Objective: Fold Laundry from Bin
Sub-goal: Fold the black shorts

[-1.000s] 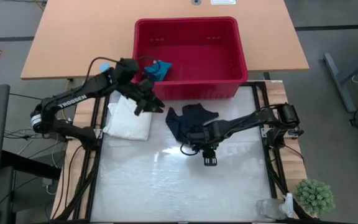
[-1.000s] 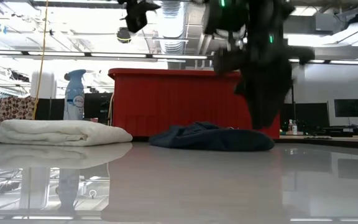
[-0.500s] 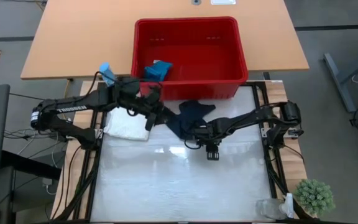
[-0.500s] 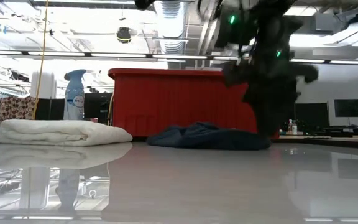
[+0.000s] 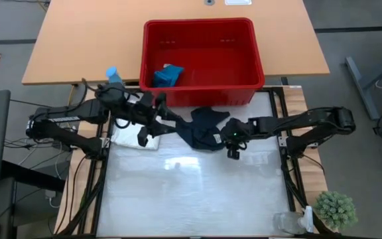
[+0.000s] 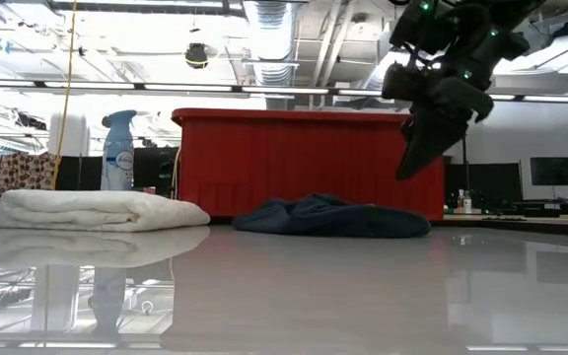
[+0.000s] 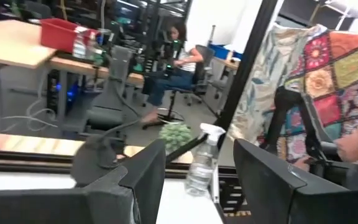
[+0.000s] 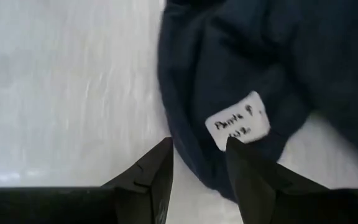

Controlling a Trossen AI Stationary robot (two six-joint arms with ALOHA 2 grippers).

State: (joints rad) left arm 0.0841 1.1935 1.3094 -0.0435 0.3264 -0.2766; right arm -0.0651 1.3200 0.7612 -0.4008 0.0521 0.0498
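Note:
Next, the right gripper needs to pick up the navy cloth (image 5: 188,133), and the left gripper will then take it from the right gripper's fingers.
The red bin (image 5: 201,30) stands at the table's far edge, and a small teal cloth (image 5: 167,76) lies inside it by the left wall. A dark navy cloth (image 5: 203,128) with a white label (image 8: 237,122) lies crumpled on the table in front of the bin. A folded white cloth (image 6: 97,209) rests at the left. My right gripper (image 8: 197,149) is open and hovers, slanting down, above the navy cloth's near edge (image 6: 407,170). My left gripper (image 7: 197,163) is open and level, above the white cloth (image 5: 152,126), with nothing between its fingers.
A blue spray bottle (image 6: 118,148) stands behind the table's far left corner. A clear spray bottle (image 5: 290,222) and a small green plant (image 5: 335,209) sit at the near right corner. A person sits in the room beyond (image 7: 180,53). Bare white tabletop (image 5: 197,192) spreads across the near half.
My left gripper has risen and swung from the bin's front left corner toward the table's near edge, tipping up to level. My right gripper has drawn back toward the table's right and far side, from beyond the navy cloth's near edge to just over that edge.

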